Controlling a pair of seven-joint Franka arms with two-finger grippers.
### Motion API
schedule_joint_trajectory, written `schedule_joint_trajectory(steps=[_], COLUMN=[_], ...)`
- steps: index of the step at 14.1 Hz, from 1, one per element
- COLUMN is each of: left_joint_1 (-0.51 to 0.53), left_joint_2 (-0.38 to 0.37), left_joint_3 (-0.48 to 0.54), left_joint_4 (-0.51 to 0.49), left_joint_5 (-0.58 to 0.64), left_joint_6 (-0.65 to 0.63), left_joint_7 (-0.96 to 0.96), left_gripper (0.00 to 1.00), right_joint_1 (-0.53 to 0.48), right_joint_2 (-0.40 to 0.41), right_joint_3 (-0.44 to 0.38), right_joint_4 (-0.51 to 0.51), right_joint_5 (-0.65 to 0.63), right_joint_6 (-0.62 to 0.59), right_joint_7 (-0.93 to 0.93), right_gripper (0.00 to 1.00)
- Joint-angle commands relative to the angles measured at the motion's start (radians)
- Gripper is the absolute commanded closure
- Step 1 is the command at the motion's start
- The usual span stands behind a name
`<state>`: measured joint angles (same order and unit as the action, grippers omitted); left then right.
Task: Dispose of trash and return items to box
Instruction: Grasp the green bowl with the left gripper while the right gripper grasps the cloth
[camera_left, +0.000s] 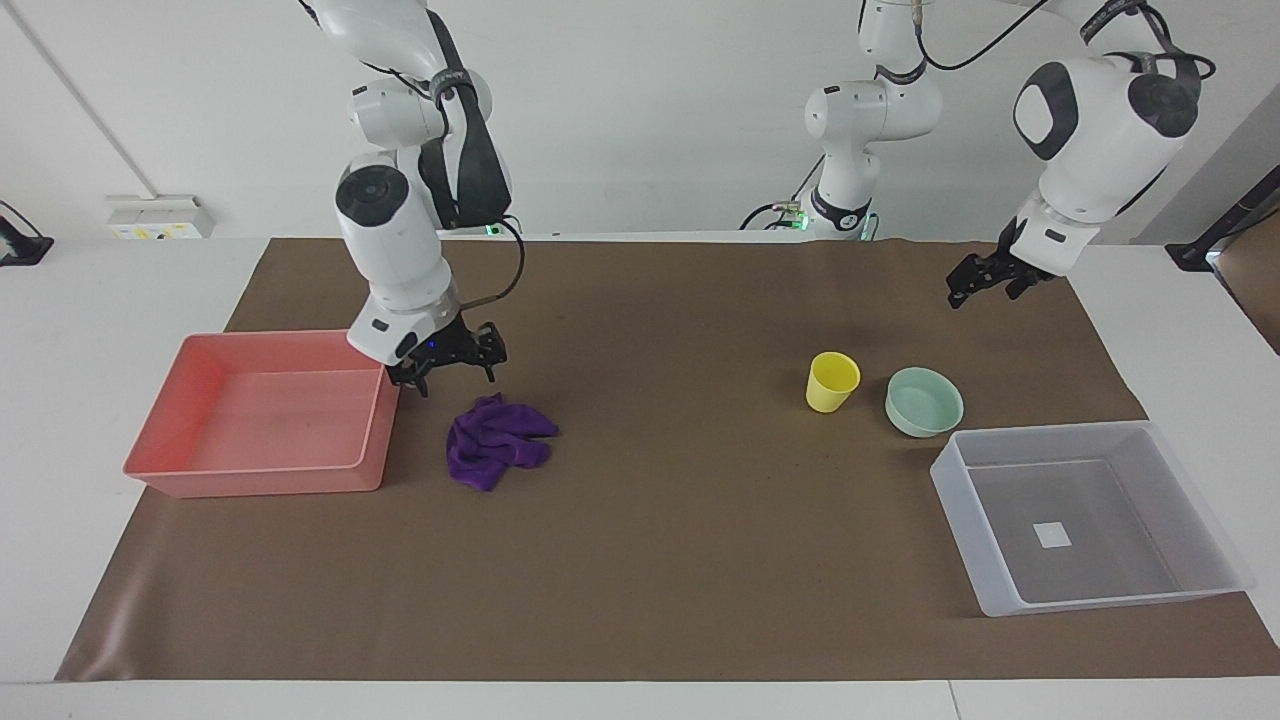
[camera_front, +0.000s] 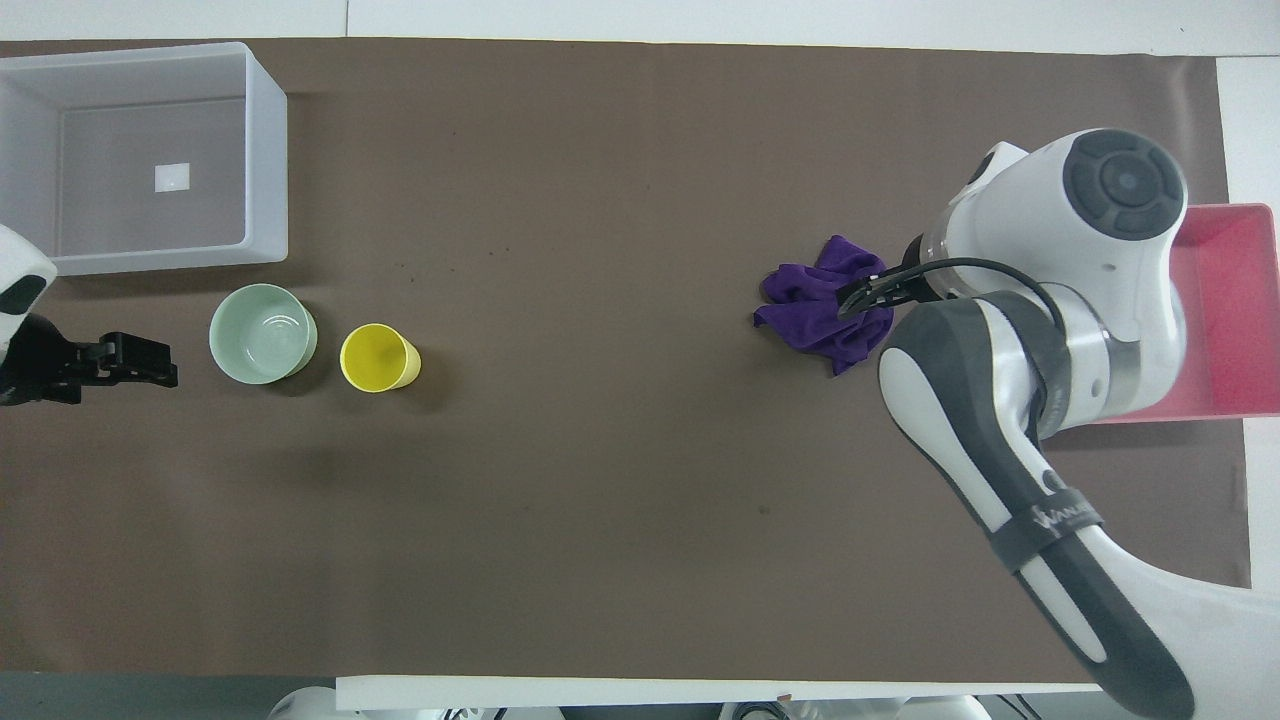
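Note:
My left gripper is going to the mint-green bowl next, and it will then close on the bowl's rim (camera_front: 214, 337), on the side that is away from the yellow cup.
The purple rag (camera_left: 500, 440) lies rumpled on the brown mat beside the pink tray; it also shows in the overhead view (camera_front: 815, 318). My right gripper (camera_left: 452, 372) (camera_front: 862, 294) is open and hangs just above the rag's edge, apart from it. The yellow cup (camera_left: 832, 382) (camera_front: 378, 358) and the mint-green bowl (camera_left: 924, 402) (camera_front: 262, 333) stand side by side near the translucent box (camera_left: 955, 500) (camera_front: 266, 150), which holds only its white sticker. My left gripper (camera_left: 985, 283) (camera_front: 135, 361) is open and empty, up in the air over the mat beside the bowl.
The pink tray (camera_left: 260, 480) (camera_front: 1225, 300) stands at the right arm's end of the table, partly covered by the right arm in the overhead view. The brown mat (camera_left: 680, 520) spreads wide between rag and cup.

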<state>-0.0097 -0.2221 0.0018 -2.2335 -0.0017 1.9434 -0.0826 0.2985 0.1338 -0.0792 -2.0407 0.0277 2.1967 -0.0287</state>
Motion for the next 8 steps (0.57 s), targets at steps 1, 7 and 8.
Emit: schedule_joint_trajectory(steps=[1, 7, 8], left_joint_1=[0.011, 0.001, 0.01], left_joint_2=[0.013, 0.176, 0.178], left_joint_3=[-0.003, -0.003, -0.003], left_joint_4=[-0.161, -0.235, -0.235], left_joint_5=[0.017, 0.019, 0.019], left_joint_6=[0.214, 0.52, 0.522], left_joint_7=[-0.012, -0.123, -0.08], left_gripper=[0.0, 0.97, 1.0], right_joint_1=[-0.002, -0.002, -0.008], right_joint_2=[0.073, 0.112, 0.1], right_joint_3=[-0.001, -0.001, -0.001], right_joint_4=[-0.027, -0.015, 0.005], right_joint_5=[0.015, 0.015, 0.015], right_joint_6=[0.096, 0.086, 0.049], right_joint_7=[-0.01, 0.003, 0.001], right_gripper=[0.0, 0.93, 1.0])
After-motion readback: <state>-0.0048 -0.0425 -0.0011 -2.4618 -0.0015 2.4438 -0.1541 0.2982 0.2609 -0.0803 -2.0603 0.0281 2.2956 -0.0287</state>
